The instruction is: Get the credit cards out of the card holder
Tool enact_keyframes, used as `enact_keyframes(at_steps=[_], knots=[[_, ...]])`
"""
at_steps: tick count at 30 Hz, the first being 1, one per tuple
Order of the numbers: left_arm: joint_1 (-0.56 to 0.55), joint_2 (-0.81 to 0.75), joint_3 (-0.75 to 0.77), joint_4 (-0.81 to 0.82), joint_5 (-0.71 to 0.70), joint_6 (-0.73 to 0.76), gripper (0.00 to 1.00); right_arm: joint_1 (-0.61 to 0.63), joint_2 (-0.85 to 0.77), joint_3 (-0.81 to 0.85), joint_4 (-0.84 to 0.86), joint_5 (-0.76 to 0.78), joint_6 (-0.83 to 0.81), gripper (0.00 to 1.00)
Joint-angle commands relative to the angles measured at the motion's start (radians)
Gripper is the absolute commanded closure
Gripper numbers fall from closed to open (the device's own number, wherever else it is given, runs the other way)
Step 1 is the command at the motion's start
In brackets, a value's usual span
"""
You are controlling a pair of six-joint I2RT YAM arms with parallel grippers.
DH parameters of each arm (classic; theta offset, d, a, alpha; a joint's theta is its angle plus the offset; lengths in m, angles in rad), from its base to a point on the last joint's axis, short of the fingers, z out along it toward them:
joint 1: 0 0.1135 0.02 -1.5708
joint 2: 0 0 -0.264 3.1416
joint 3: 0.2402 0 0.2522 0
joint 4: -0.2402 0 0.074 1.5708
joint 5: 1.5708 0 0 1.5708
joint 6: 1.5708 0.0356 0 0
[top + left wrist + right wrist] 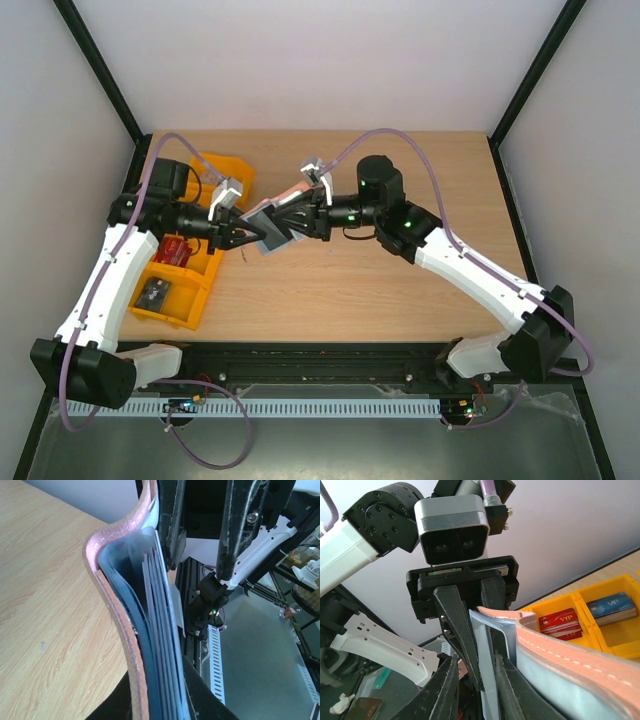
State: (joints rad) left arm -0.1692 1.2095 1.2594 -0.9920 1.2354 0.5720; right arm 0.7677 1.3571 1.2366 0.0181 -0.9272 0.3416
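The card holder will go down on the bare wood (314,289) toward the table's near edge, set there by my left gripper.
The card holder (268,228) hangs in the air between both arms, above the table's left half. In the left wrist view it is edge-on (125,630): pink outside, several grey-blue sleeves inside. My left gripper (157,705) is shut on its lower edge, a dark finger on each side. My right gripper (477,690) stands open at the opposite edge, its jaws apart around a pale blue inner sheet (487,655) and the tip of a left finger. In the top view the left gripper (243,235) and right gripper (290,222) nearly meet. I cannot make out the teal-green or white-pink cards.
Orange bins (185,290) stand at the table's left edge, also behind the holder in the right wrist view (615,630). They hold red VIP cards (560,622), a blue card (612,607) and a dark item (155,293). Bare wood lies at the centre and right.
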Motion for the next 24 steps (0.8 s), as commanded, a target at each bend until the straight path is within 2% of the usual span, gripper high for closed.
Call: enact_keyframes(at_steps=[1, 5, 9, 17, 24], knots=[[-0.015, -0.005, 0.011, -0.034, 0.091, 0.084, 0.98, 0.016, 0.046, 0.051, -0.004, 0.0, -0.007, 0.76], [-0.018, -0.002, 0.012, -0.021, 0.082, 0.07, 0.98, 0.024, 0.072, 0.079, -0.015, -0.009, -0.017, 0.73], [-0.017, -0.008, 0.011, -0.035, 0.077, 0.087, 0.98, 0.024, 0.064, 0.094, -0.05, -0.014, -0.047, 0.66], [-0.016, -0.011, 0.018, -0.037, 0.077, 0.086, 0.98, -0.016, 0.018, 0.075, -0.158, 0.059, -0.081, 0.65], [-0.015, -0.017, 0.011, -0.039, 0.072, 0.088, 0.98, -0.016, 0.006, 0.048, -0.122, 0.078, -0.046, 0.66]])
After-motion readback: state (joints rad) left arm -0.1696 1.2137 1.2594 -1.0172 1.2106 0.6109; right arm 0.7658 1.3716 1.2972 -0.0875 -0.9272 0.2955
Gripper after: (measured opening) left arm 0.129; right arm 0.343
